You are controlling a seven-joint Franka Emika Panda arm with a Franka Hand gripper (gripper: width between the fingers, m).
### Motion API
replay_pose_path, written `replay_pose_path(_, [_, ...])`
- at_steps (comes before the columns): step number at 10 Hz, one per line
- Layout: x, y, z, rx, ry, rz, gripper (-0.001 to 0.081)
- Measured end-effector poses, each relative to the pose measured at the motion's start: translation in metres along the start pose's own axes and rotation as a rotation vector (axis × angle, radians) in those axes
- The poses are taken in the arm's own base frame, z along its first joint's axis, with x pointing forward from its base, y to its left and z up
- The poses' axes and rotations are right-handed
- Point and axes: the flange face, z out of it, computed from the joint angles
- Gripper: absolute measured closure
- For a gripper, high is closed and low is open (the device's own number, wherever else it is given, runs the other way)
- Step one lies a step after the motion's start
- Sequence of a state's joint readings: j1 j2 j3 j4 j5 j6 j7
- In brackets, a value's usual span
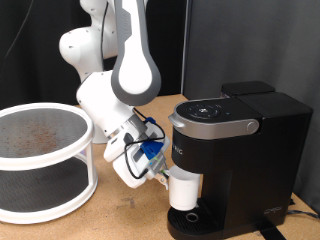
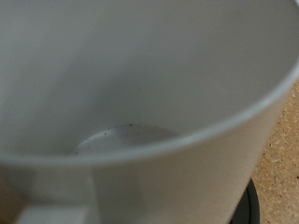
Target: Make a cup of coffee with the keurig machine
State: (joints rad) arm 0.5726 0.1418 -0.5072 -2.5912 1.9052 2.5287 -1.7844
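The robot's gripper should set the white cup down on the round black drip tray (image 1: 187,221) under the keurig machine's spout.
The black keurig machine (image 1: 235,150) stands at the exterior view's right, lid down. The small white cup (image 1: 185,190) is held upright just above the round drip tray (image 1: 195,224) under the spout. My gripper (image 1: 165,178) is at the cup's left side, reaching in from the exterior view's left, and looks shut on the cup. In the wrist view the cup's white wall and open inside (image 2: 140,93) fill nearly the whole picture, and the bottom looks empty. The fingers do not show there.
A white round two-tier rack (image 1: 40,160) stands at the exterior view's left on the wooden table (image 1: 120,215). A dark curtain hangs behind. A sliver of the black drip tray (image 2: 250,207) and cork-like table (image 2: 280,159) shows in the wrist view.
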Motion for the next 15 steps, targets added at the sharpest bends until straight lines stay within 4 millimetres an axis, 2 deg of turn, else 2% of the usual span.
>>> replay_pose_path(3, [0.0,-0.002,0.012,-0.007,-0.003,0.005,0.0731])
replay_pose_path(8, [0.002,0.006,0.029,-0.029,0.005,0.003,0.0731])
replay_pose_path(11, [0.001,0.008,0.035,-0.012,-0.004,0.0,0.0731])
replay_pose_path(12, [0.0,0.009,0.034,-0.002,-0.011,-0.004,0.0634])
replay_pose_path(13, [-0.001,0.012,0.032,0.003,-0.026,-0.003,0.0634])
replay_pose_path(14, [-0.002,0.016,0.028,0.004,-0.041,0.0,0.0446])
replay_pose_path(15, [-0.004,0.02,0.022,0.005,-0.063,-0.004,0.0446])
